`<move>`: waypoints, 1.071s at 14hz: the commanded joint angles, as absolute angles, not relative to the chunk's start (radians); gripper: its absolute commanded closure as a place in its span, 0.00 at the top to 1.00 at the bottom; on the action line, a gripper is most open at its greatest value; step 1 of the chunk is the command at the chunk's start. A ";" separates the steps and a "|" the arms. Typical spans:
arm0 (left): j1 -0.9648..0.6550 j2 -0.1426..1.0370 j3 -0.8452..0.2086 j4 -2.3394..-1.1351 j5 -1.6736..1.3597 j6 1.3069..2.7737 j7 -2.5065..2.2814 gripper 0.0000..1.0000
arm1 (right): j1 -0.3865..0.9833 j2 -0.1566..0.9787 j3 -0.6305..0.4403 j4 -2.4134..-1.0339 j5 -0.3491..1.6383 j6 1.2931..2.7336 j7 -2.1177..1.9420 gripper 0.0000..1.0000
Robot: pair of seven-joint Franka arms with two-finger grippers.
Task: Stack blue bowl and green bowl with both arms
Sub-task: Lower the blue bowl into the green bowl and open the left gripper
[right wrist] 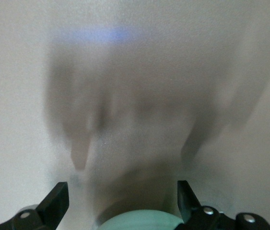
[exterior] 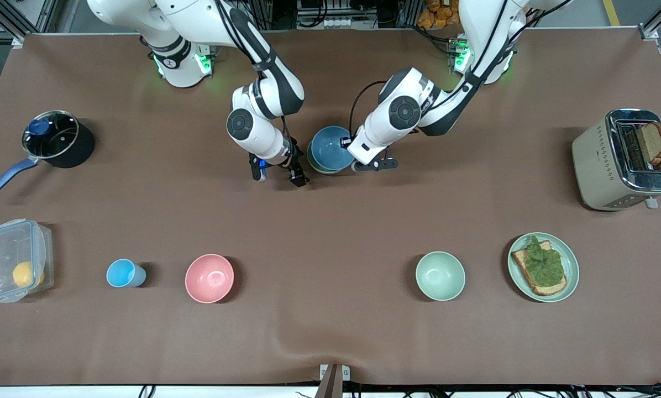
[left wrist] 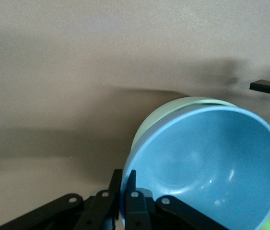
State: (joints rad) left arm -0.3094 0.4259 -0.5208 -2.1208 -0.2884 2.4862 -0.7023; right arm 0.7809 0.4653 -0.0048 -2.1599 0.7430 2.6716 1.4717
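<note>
Next, my left gripper lets go of the blue bowl inside the pale green bowl (exterior: pixel 326 152) (left wrist: pixel 197 163) between my two grippers.
The blue bowl (exterior: pixel 331 147) sits nested inside a pale green bowl (exterior: pixel 315 165) in the middle of the table, near the robots' bases. My left gripper (exterior: pixel 347 146) is shut on the blue bowl's rim. In the left wrist view its jaws (left wrist: pixel 125 191) pinch the rim of the blue bowl (left wrist: pixel 211 163), and the green bowl (left wrist: pixel 173 108) shows around it. My right gripper (exterior: pixel 278 173) is open and empty beside the stack, toward the right arm's end. In the right wrist view its fingers (right wrist: pixel 121 197) stand wide apart, with a pale green curved surface (right wrist: pixel 139 221) low between them.
A second green bowl (exterior: pixel 440 275), a pink bowl (exterior: pixel 209 278), a light-blue cup (exterior: pixel 123 273), a lidded box (exterior: pixel 15 260) and a green plate with toast (exterior: pixel 544 266) stand in a row near the front camera. A pot (exterior: pixel 54 138) and a toaster (exterior: pixel 623 157) stand at the table's ends.
</note>
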 commanded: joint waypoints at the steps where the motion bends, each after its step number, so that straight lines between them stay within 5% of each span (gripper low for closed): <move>1: -0.322 0.445 -0.515 -2.100 -0.253 2.496 -0.741 0.00 | 0.776 0.451 0.000 -2.174 0.765 2.683 1.468 1.00; 13: -0.350 0.491 -0.514 -2.069 -0.247 2.496 -0.768 0.00 | 0.773 0.443 -0.002 -2.175 0.765 2.674 1.465 1.00; 14: -0.342 0.491 -0.514 -2.063 -0.247 2.496 -0.782 0.24 | 0.773 0.440 -0.002 -2.177 0.765 2.672 1.463 1.00; 15: -0.339 0.492 -0.514 -2.048 -0.245 2.496 -0.791 0.70 | 0.773 0.440 -0.002 -2.180 0.765 2.672 1.463 1.00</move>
State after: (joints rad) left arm -0.3372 0.4788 -0.5190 -2.0849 -0.2812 2.4910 -0.7376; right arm 0.7800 0.4645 -0.0060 -2.1598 0.7430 2.6716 1.4712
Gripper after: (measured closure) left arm 0.894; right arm 0.000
